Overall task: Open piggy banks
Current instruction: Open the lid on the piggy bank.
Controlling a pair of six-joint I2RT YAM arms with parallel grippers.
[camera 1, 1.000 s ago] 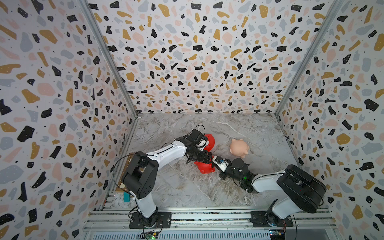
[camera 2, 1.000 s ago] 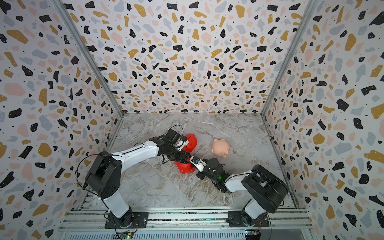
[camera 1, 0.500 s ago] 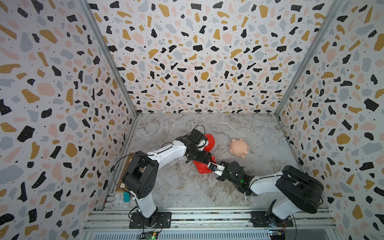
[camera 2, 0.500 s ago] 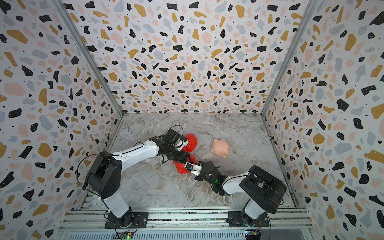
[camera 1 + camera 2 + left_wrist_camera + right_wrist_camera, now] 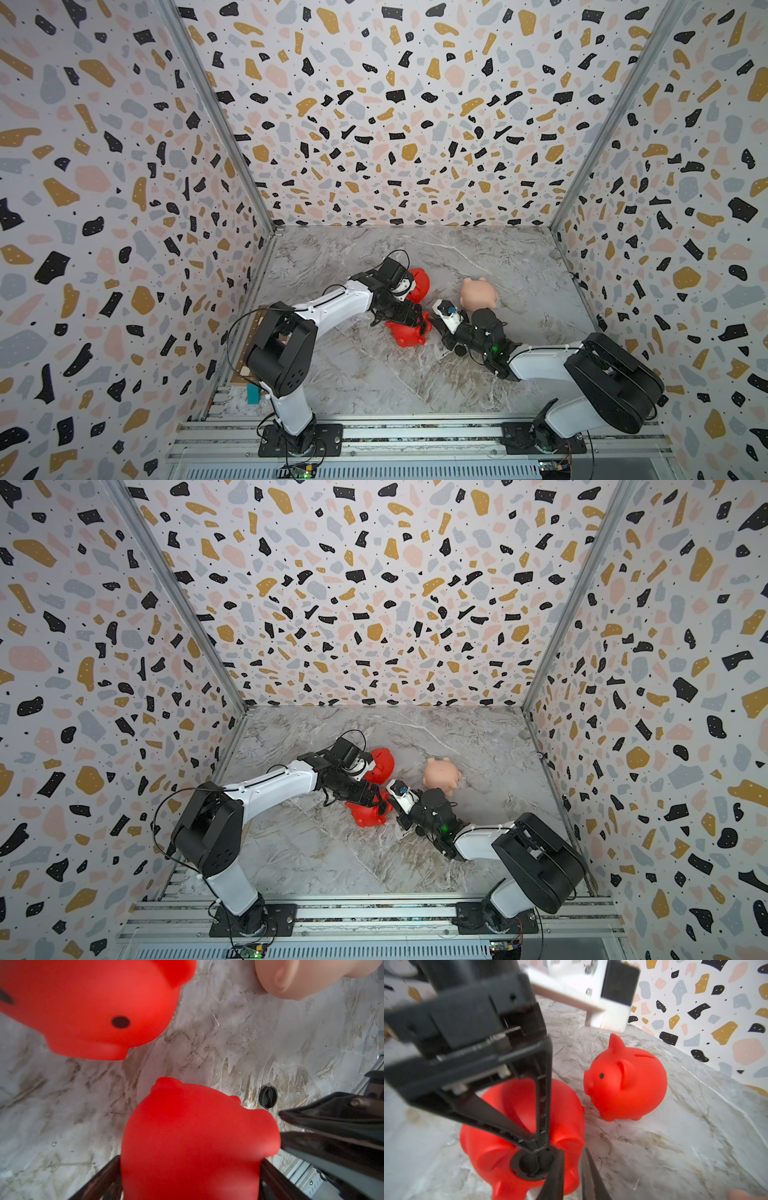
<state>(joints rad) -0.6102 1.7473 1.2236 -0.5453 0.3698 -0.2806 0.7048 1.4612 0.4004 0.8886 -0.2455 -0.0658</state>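
My right gripper will shift its fingers sideways, as they point past the edge of the black plug, then pinch the plug's middle ridge (image 5: 535, 1164) and pull it from the piggy bank's belly.
My left gripper (image 5: 409, 318) (image 5: 372, 798) (image 5: 190, 1160) is shut on a red piggy bank (image 5: 405, 334) (image 5: 368, 816) (image 5: 197, 1136) (image 5: 483, 1147), which lies tipped with its belly turned to my right arm. A black round plug (image 5: 529, 1164) sits in that belly. My right gripper (image 5: 433, 321) (image 5: 395, 802) (image 5: 280, 1126) (image 5: 573, 1150) is right beside the plug, its jaws slightly apart and empty. A second red piggy bank (image 5: 419, 282) (image 5: 382, 762) (image 5: 83, 1005) (image 5: 627, 1084) stands upright just behind. A peach piggy bank (image 5: 478, 293) (image 5: 441, 775) (image 5: 301, 976) stands to the right.
A loose black plug (image 5: 268, 1097) lies on the marble tabletop (image 5: 374, 374) near the held pig. Terrazzo-patterned walls (image 5: 395, 124) close in the left, back and right sides. A metal rail (image 5: 415, 432) runs along the front edge.
My right gripper has shifted slightly at the held pig's belly, and its jaws have parted a little. The left arm and all three pigs have stayed put.
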